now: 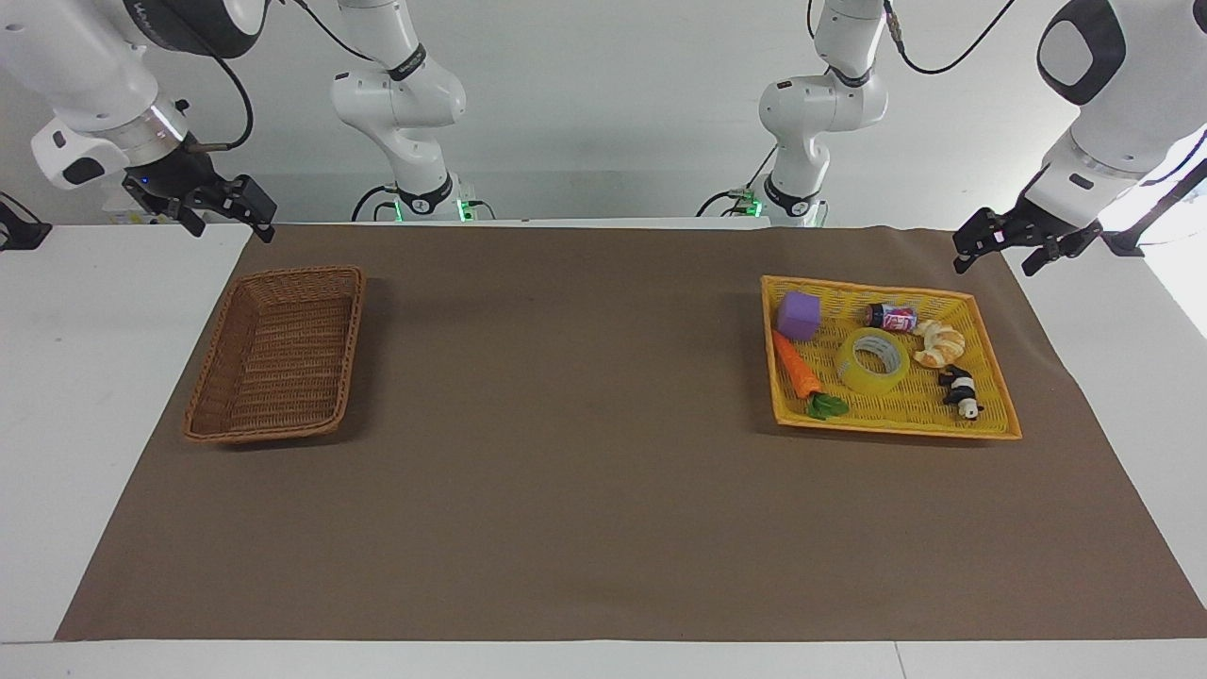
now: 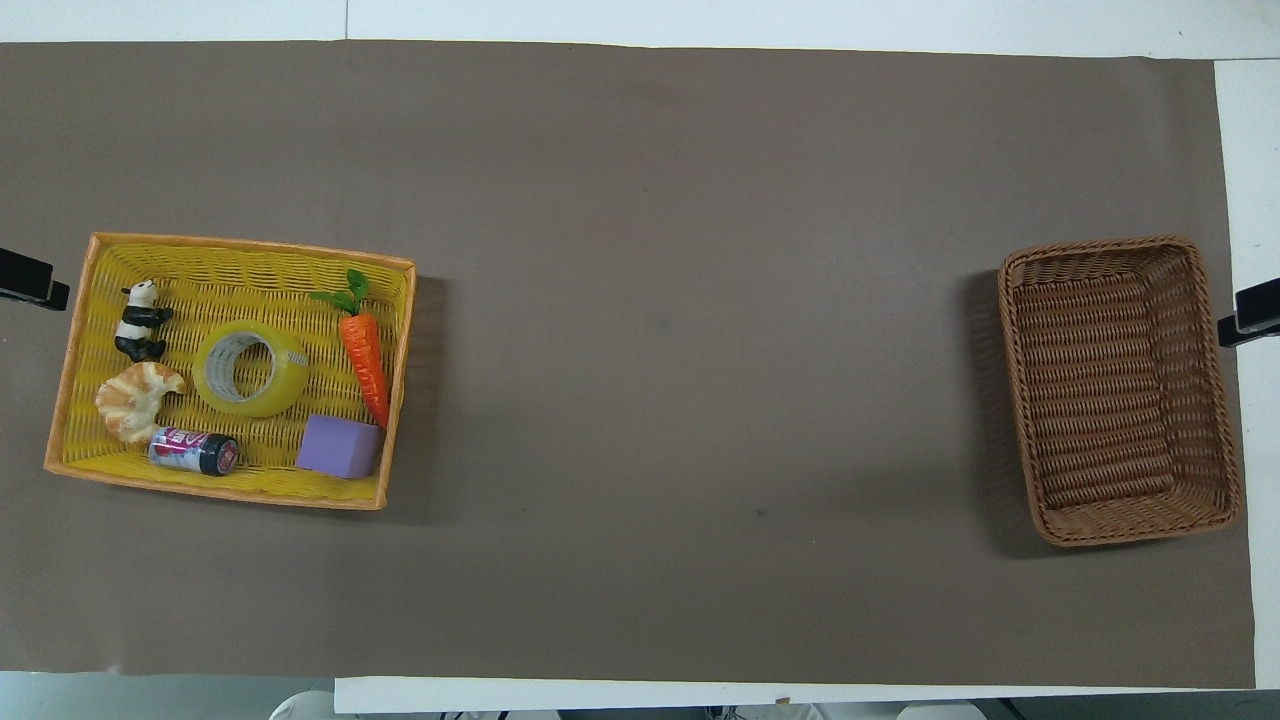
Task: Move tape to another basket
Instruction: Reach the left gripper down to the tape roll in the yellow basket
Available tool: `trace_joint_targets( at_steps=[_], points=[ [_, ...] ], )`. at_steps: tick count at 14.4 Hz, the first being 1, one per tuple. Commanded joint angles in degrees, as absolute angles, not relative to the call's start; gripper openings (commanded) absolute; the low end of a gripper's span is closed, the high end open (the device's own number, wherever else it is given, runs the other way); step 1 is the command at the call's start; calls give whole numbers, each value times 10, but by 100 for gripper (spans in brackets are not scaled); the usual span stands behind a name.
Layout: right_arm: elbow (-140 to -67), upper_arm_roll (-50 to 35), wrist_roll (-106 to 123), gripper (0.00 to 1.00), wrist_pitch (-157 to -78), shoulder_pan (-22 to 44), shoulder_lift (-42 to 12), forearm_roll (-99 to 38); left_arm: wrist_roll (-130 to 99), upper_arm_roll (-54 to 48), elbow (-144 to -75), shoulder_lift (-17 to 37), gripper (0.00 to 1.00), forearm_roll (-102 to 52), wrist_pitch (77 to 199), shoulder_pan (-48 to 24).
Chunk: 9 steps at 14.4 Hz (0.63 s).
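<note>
The tape's side [image 2: 214,370] nearest the croissant and the panda figure is the next place my left gripper should go to and close on.
The tape [image 1: 874,360] [image 2: 250,367], a translucent yellow roll with a whitish core, lies flat in the middle of the flat yellow tray [image 1: 896,429] [image 2: 250,250] at the left arm's end of the table. The brown wicker basket [image 1: 278,354] [image 2: 1115,390] stands empty at the right arm's end. My left gripper [image 1: 995,264] [image 2: 30,280] is open and empty, raised over the mat's edge beside the tray. My right gripper [image 1: 231,226] [image 2: 1250,315] is open and empty, raised over the mat's edge beside the basket. Both arms wait.
In the tray around the tape lie a purple block [image 1: 800,314], a toy carrot [image 1: 798,370], a small can [image 1: 891,317], a croissant [image 1: 938,343] and a panda figure [image 1: 961,390]. A brown mat [image 1: 585,453] covers the table between tray and basket.
</note>
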State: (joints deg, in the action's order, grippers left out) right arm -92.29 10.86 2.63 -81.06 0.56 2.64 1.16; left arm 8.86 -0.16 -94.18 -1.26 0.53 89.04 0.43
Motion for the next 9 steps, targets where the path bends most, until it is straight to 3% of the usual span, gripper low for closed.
trace_joint_targets(
  at_steps=[1,5,9],
  points=[
    [-939,107,36,100,-817,4,40,11,72,-1,-954,-23,100,0,899,4],
    [-939,107,36,100,-817,4,40,11,72,-1,-991,-36,100,0,940,4],
    [-939,107,36,100,-817,4,40,11,75,-2,-1198,-107,99,0,1101,2]
  ],
)
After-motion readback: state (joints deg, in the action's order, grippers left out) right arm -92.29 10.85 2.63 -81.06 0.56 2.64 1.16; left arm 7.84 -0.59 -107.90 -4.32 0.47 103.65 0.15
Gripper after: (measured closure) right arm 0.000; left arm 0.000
